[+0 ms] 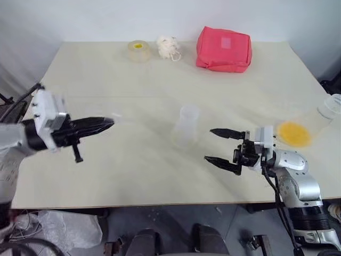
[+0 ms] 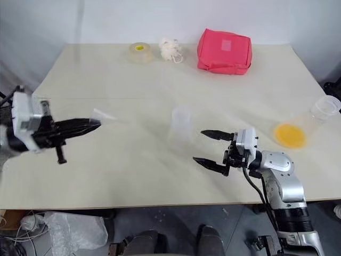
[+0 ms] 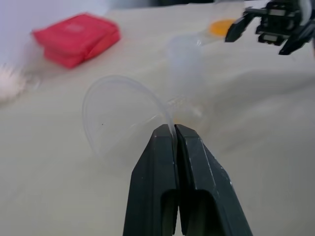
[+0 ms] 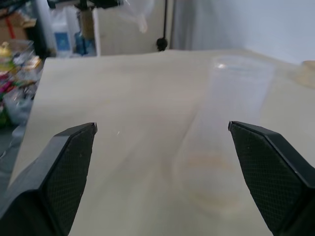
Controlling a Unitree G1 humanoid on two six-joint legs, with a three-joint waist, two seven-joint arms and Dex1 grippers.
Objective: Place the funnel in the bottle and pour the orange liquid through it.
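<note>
Next, my left gripper lets go of the funnel in the opening of the clear bottle [image 1: 189,109] [image 3: 183,43] that stands near the middle of the table.
The small clear funnel [image 3: 123,113] hangs in the air over the table's left side, with my left gripper [image 1: 109,124] shut on its rim; its spout points away from the gripper. The clear bottle [image 1: 186,127] stands upright near the table's middle, to the right of the funnel and apart from it. My right gripper [image 1: 211,145] is open just right of the bottle, pointing at it, with nothing between its fingers [image 4: 74,147]. The orange liquid [image 1: 294,133] lies in a larger clear vessel [image 1: 319,117] standing upright at the right edge.
At the back of the table [image 1: 106,176] sit a red pouch [image 1: 224,49], a white fluffy ball [image 1: 168,48] and a roll of tape [image 1: 138,50]. The clear vessel stands close to the table's right edge.
</note>
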